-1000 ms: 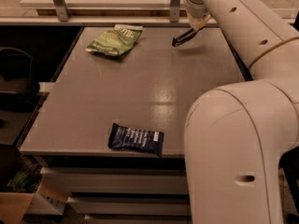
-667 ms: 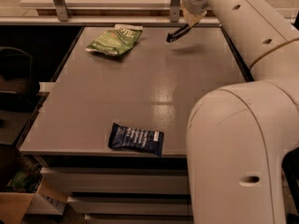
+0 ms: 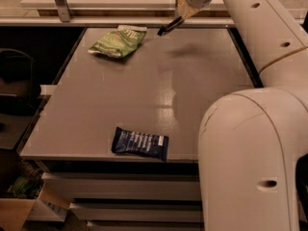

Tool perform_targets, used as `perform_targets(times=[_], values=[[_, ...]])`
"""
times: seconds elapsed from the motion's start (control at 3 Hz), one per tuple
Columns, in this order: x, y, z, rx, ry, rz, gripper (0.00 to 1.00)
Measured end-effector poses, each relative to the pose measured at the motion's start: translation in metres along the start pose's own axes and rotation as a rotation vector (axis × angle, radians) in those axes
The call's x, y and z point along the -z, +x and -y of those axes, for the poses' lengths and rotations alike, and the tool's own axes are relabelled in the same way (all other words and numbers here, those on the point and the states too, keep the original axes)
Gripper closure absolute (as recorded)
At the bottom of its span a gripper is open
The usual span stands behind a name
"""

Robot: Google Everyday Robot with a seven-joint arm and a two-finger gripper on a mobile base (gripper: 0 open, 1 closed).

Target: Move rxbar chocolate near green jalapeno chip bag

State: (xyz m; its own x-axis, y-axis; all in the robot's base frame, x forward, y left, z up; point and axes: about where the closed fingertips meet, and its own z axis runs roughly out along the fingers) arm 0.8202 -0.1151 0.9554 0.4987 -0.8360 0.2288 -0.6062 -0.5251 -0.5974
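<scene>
I should release the rxbar chocolate against the near edge of the green jalapeno chip bag (image 3: 136, 33), the one facing my gripper.
The green jalapeno chip bag (image 3: 117, 41) lies crinkled at the back left of the grey table (image 3: 144, 95). My gripper (image 3: 179, 16) hangs over the back of the table, a little to the right of the bag. It is shut, its black fingers sticking out down and to the left, held above the table surface. The fingertips are a short gap from the bag's right edge.
A dark blue wrapper with white print (image 3: 140, 143) lies near the table's front edge. My white arm (image 3: 250, 143) fills the right side. A pale shelf with a metal post (image 3: 60, 1) runs behind the table. A cardboard box (image 3: 19, 206) sits at the lower left.
My gripper has moved left along the back of the table, closer to the green bag. The bag and the blue wrapper have not moved.
</scene>
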Motion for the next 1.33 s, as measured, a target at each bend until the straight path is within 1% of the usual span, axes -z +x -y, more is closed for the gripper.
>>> perform_targets(times=[0.33,0.67,1.0,1.33], values=[[-0.002,-0.020,0.016,0.018,0.070,0.097,1.00],[-0.005,-0.045,0.029,0.047,0.127,0.214,1.00],[-0.004,-0.069,0.037,0.085,0.159,0.311,1.00],[0.002,-0.084,0.041,0.118,0.177,0.373,1.00]])
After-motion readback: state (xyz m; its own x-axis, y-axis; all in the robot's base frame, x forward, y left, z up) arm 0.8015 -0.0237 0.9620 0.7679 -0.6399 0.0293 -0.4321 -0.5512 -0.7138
